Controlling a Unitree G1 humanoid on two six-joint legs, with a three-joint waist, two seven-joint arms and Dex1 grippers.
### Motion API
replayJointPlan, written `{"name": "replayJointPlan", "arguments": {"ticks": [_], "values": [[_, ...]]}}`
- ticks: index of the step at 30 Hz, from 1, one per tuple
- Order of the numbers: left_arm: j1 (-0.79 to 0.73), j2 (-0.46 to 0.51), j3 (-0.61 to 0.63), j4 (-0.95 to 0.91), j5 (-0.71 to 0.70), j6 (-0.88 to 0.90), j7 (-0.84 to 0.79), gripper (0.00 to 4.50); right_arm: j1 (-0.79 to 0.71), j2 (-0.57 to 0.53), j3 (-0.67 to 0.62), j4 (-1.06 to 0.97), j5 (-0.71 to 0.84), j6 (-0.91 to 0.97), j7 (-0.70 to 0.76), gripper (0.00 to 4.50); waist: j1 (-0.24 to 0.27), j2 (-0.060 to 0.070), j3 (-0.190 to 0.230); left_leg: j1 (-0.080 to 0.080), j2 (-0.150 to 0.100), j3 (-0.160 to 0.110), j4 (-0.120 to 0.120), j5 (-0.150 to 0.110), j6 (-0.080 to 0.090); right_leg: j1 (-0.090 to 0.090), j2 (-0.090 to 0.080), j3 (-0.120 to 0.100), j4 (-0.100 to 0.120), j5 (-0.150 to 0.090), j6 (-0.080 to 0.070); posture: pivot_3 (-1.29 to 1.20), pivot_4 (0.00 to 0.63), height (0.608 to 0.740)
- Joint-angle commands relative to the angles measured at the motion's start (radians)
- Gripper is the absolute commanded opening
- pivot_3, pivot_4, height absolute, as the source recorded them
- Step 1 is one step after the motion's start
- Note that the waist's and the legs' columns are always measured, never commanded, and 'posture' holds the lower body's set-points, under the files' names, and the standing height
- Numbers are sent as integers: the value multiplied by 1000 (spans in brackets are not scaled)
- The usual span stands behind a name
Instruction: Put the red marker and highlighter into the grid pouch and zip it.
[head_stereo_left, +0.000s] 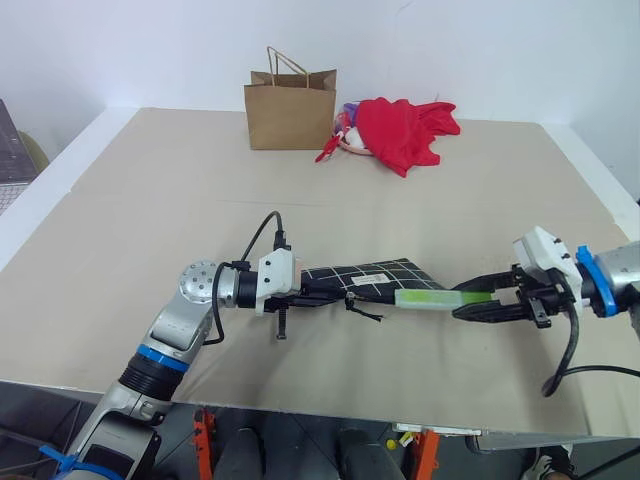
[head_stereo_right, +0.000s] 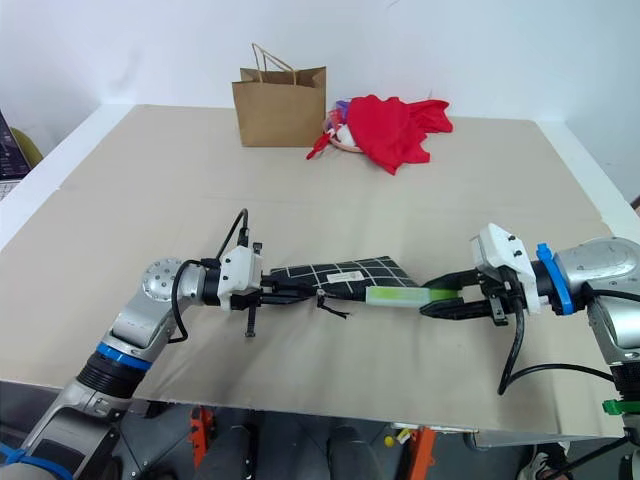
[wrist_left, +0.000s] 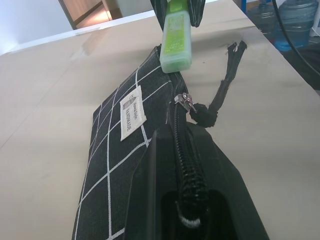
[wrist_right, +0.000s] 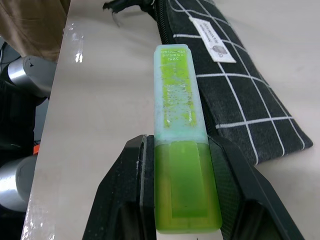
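Observation:
Next, I let go of the highlighter with my right gripper inside the grid pouch (head_stereo_left: 407, 295) (wrist_right: 192, 82), along the zipper edge by the white label. The highlighter now lies against the pouch's end.
The grid pouch (head_stereo_left: 375, 274), black with white lines and a small white label, is held just above the table. My left gripper (head_stereo_left: 306, 291) is shut on the pouch's left end, along the zipper (wrist_left: 182, 150). The cord pull (wrist_left: 220, 95) hangs loose near the tips of my left gripper. My right gripper (head_stereo_left: 463, 302) is shut on the darker green end of the highlighter (wrist_right: 177, 100). Its pale, whitish end points at the pouch's right end and lies against it. The red marker is hidden.
A brown paper bag (head_stereo_left: 291, 108) stands at the back of the table, with a red cloth (head_stereo_left: 405, 130) to its right. The beige table (head_stereo_left: 150, 220) has open surface between the pouch and the bag. Its front edge runs well in front of both grippers.

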Motion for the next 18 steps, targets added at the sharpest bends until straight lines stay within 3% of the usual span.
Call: {"name": "replayJointPlan", "arguments": {"ticks": [1,18], "values": [[-16,5,20,-17,-3,-22,4,0,5,-29,-47,-4,27,-3,54,1098,0,0,0,0,0,0,0,0,0,0,0,0,0,0,0,0,150,739],[-18,2,13,-3,10,-38,3,0,45,-44,-59,-39,78,47,54,1098,0,0,0,0,0,0,0,0,0,0,0,0,0,0,0,0,150,739]]}}
